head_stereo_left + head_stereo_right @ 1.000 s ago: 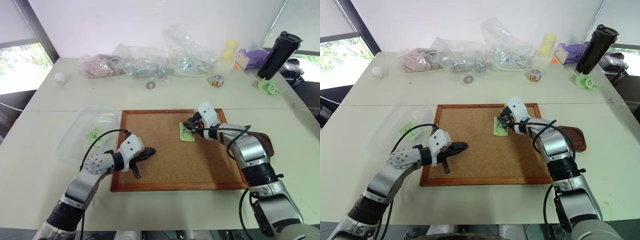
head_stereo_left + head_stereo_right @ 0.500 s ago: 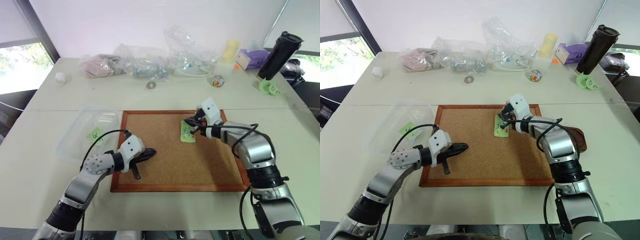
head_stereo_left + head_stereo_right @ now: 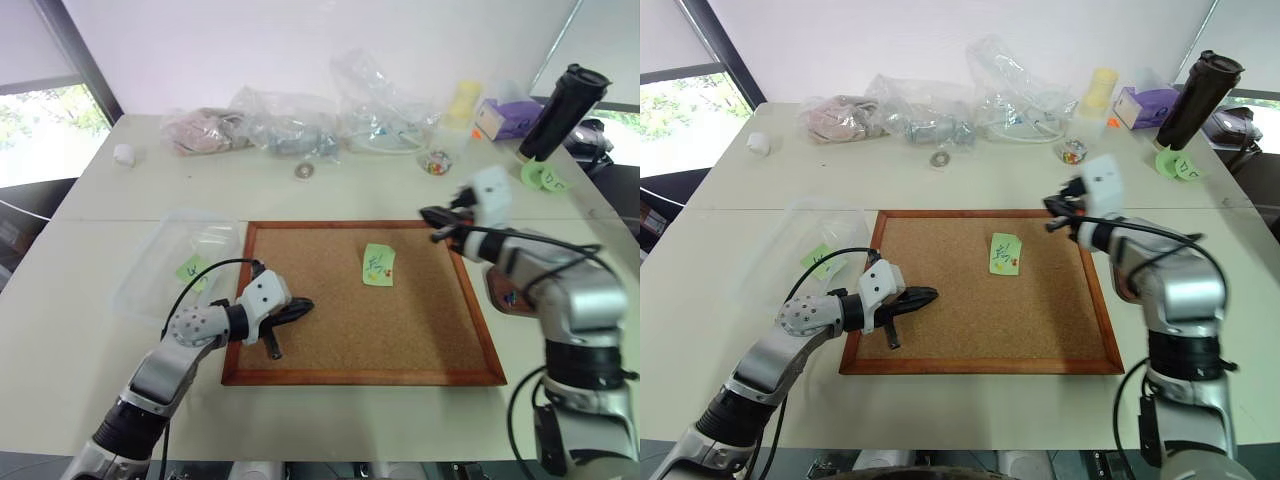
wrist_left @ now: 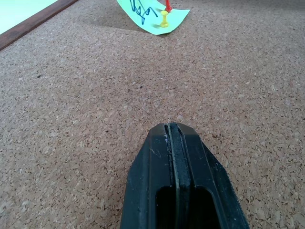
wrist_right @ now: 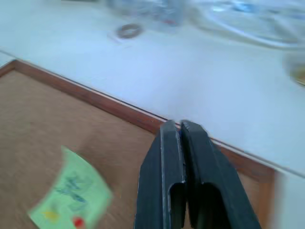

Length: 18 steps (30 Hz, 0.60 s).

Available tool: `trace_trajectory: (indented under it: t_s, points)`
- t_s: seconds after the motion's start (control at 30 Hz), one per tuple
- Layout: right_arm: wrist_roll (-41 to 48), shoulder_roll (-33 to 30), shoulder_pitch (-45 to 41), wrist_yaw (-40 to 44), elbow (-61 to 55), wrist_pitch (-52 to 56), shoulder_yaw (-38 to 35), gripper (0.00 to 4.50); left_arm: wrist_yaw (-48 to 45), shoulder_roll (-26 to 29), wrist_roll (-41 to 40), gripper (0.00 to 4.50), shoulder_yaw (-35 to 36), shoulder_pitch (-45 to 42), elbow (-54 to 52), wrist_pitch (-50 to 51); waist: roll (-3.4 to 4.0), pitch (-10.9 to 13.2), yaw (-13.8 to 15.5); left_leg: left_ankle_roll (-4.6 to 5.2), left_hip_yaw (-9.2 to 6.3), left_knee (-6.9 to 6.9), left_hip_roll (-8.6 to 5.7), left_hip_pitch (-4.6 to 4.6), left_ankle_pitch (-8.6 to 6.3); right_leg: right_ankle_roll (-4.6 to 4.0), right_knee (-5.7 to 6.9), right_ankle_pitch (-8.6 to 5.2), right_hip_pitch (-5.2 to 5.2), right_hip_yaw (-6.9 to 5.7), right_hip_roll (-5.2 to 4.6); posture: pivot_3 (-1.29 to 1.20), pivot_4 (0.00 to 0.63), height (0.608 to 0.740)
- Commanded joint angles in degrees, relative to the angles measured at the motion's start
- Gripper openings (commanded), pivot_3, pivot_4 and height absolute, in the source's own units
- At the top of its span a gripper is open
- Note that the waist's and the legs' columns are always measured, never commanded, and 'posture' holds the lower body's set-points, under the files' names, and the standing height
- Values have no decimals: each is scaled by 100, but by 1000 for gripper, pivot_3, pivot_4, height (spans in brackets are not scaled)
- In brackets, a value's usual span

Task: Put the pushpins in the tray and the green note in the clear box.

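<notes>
My right gripper is going to let go of the blue pushpin in the tray's far corner (image 3: pixel 503 278) beside the cork board.
The green note (image 3: pixel 378 265) lies on the cork board (image 3: pixel 330 335), right of its middle. A yellow pushpin (image 4: pixel 164 20) and a red one (image 4: pixel 167 4) stick in its lower edge. My right gripper (image 3: pixel 427 215) is raised over the board's far right corner, well clear of the note; a blue pushpin shows between its fingertips (image 5: pixel 175 143). The tray (image 3: pixel 496 287) sits just off the board's right edge, partly hidden under my right arm. My left gripper (image 3: pixel 303 304) is shut and empty, low over the board's left part. The clear box (image 3: pixel 140 290) lies left of the board.
Another green note (image 3: pixel 190 268) lies in the clear box. Wrinkly plastic bags (image 3: pixel 290 125), a metal ring (image 3: pixel 300 171), a small jar (image 3: pixel 433 162), a purple box (image 3: pixel 505 115), a black tumbler (image 3: pixel 563 105) and a round green paper (image 3: pixel 540 177) line the back.
My right gripper has left the green note's top edge and swung up and to the right, toward the board's far right corner. The note now lies uncovered. The left gripper has stayed put.
</notes>
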Motion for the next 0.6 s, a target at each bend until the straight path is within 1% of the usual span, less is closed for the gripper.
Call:
trace_trajectory:
  t_s: [0.03, 0.13, 0.3, 0.4, 0.6]
  points:
    - [143, -407, 574, -98, -591, 355, -981, 29, -225, 25, 38, 0, -291, 175, 379, 343, 4, -4, 4, 1, 0, 0, 0, 0, 0, 0, -2, 0, 2, 0, 0, 0, 150, 740]
    - [118, -696, 1352, -19, -762, 388, -1397, 29, -287, -9, 58, 0, -315, 94, 454, 339, 13, -14, 6, 4, -3, -3, 0, 4, -2, 0, -12, 0, 14, 0, 1, 0, 150, 740]
    - [91, -784, 2070, 4, -614, 197, -1691, 29, -409, -12, 150, 0, -415, 31, 562, 261, 70, -52, -7, 6, 4, -3, -1, 16, -3, 0, -24, 0, 30, 6, 5, 0, 150, 740]
    - [46, -705, 2250, -61, -371, 37, -1720, 29, -413, -57, 180, 0, -435, -10, 585, 247, 75, -56, 3, 7, 2, -4, -1, 16, -3, 0, -24, 0, 30, 6, 11, 0, 150, 740]
    - [157, -609, 2250, -128, -88, -146, -1694, 29, -392, -140, 225, 0, -441, -66, 587, 279, 76, -57, 21, 9, 1, -3, -4, 13, -4, 1, -32, 0, 31, 9, 12, 0, 150, 740]
